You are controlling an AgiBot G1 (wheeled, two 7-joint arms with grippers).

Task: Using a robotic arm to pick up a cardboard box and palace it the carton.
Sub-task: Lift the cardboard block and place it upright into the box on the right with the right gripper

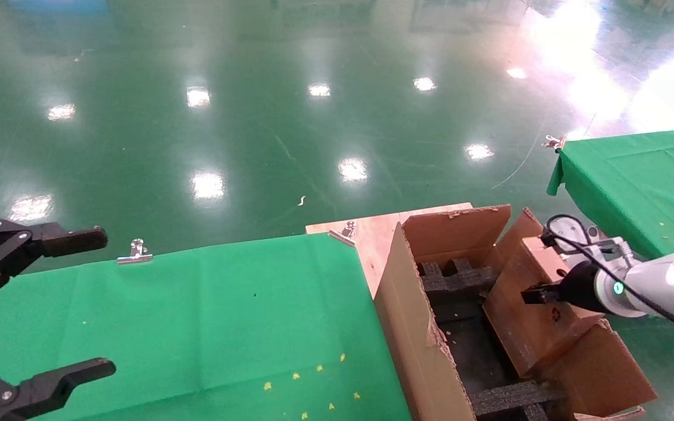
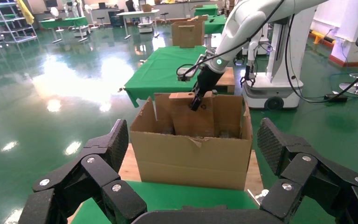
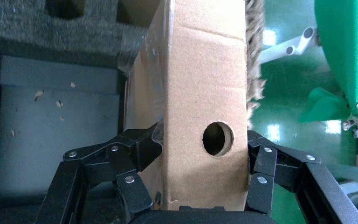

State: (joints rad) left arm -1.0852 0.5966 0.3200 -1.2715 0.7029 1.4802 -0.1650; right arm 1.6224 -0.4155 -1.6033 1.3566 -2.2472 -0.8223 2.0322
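I should use my right gripper to lower the small cardboard box, now held with its top still above the carton's edge, down between the black foam inserts, against the carton's side [image 1: 515,332] facing the second table; it's too early to let go.
The robotic arm, white with a black wrist [image 1: 583,286], reaches in from the right. Its right gripper [image 1: 547,293] is shut on the small cardboard box [image 1: 524,327] and holds it tilted inside the carton [image 1: 413,327], against the carton's right side. In the right wrist view the fingers [image 3: 142,147] clamp both sides of the box [image 3: 200,84], whose round hole faces the camera. Black foam inserts [image 1: 460,280] lie in the carton. My left gripper [image 1: 106,301] is open and empty over the green table at the far left.
The carton stands on a wooden board [image 1: 372,234] beside the green-clothed table [image 1: 196,316]. Metal clips [image 1: 135,252] hold the cloth edge. A second green table [image 1: 635,181] stands at the right. A glossy green floor lies beyond.
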